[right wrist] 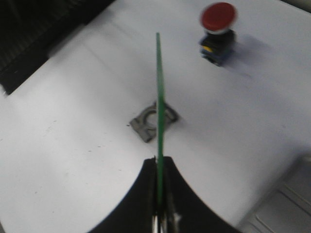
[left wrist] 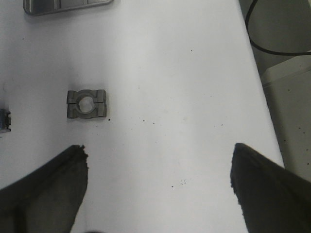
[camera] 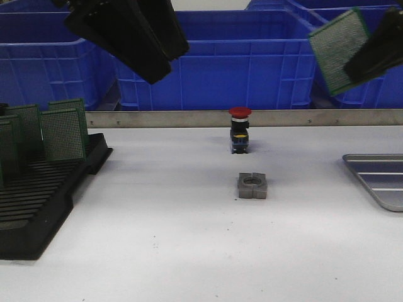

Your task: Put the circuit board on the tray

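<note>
Next, my right gripper sets the green circuit board down inside the tray's edge (camera: 384, 181) (right wrist: 290, 212) nearest the grey metal clamp block.
My right gripper (camera: 371, 56) is shut on a green circuit board (camera: 339, 50) and holds it high in the air at the far right, tilted. In the right wrist view the board (right wrist: 158, 97) shows edge-on, clamped between the fingertips of the right gripper (right wrist: 159, 162). The silver-grey ribbed tray (camera: 378, 179) lies on the table at the right edge, below the board; corners of it show in the right wrist view (right wrist: 284, 206) and the left wrist view (left wrist: 63, 6). My left gripper (left wrist: 158, 165) is open and empty, high over the table (camera: 135, 38).
A black slotted rack (camera: 44, 189) at the left holds several upright green boards (camera: 62, 134). A red-capped push button (camera: 240, 129) and a grey metal clamp block (camera: 252, 186) stand mid-table. Blue bins (camera: 239, 63) line the back behind a metal rail.
</note>
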You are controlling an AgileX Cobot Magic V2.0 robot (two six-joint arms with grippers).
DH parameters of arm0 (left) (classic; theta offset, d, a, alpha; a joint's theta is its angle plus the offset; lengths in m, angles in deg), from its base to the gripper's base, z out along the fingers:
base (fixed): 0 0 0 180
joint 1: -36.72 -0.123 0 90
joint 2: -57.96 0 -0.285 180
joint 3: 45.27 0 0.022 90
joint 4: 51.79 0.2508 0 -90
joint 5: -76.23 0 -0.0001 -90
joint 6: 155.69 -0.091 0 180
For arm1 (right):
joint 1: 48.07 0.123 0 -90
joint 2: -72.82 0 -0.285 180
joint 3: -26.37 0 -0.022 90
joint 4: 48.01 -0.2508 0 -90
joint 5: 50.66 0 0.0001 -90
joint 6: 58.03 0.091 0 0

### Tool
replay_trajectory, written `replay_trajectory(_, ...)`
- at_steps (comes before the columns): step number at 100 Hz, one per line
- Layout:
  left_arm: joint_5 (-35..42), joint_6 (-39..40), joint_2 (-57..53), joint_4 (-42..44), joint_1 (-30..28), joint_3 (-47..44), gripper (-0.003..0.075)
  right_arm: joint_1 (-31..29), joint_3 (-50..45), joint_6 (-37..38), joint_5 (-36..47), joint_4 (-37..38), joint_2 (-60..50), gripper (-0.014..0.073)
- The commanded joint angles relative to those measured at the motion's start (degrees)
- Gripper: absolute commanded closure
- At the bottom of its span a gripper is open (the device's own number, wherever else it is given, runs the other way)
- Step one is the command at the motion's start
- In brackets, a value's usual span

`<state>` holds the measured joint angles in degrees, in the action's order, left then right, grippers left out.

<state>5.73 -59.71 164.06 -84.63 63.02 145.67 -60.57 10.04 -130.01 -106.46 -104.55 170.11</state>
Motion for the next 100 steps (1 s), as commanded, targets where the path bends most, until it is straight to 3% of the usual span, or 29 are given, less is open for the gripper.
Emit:
replay_trajectory(1, -1.71, -0.08, -2.64, -3.13, 0.54, 1.84, 0.0154, -4.71, 1.72, 3.09, -1.22, -2.21, 0.51, 0.0660)
replay_trajectory(15, -1.71, -0.08, -2.64, -3.13, 0.54, 1.84, 0.0154, -9.83, 1.72, 9.62, -1.16, -2.21, 6.22, 0.0660)
replay_trajectory(31, -1.71, -0.08, -2.64, -3.13, 0.54, 1.84, 0.0155, -11.73, 1.72, 15.88, -0.93, -2.26, 13.12, 0.0660)
replay_trajectory(76, -1.71, -0.08, -2.64, -3.13, 0.54, 1.84, 0.0155, -11.73, 2.39, 20.74, -0.23, -3.33, 20.19, 0.0650)
replay_trajectory(90, -1.71, -0.08, -2.64, -3.13, 0.54, 1.84, 0.0155, -11.73, 2.39, 20.86, -0.01, -3.33, 20.19, 0.0518)
replay_trajectory(100, -1.71, -0.08, -2.64, -3.13, 0.54, 1.84, 0.0155, -11.73, 2.39, 21.05, 0.10, -3.33, 20.19, 0.0350)
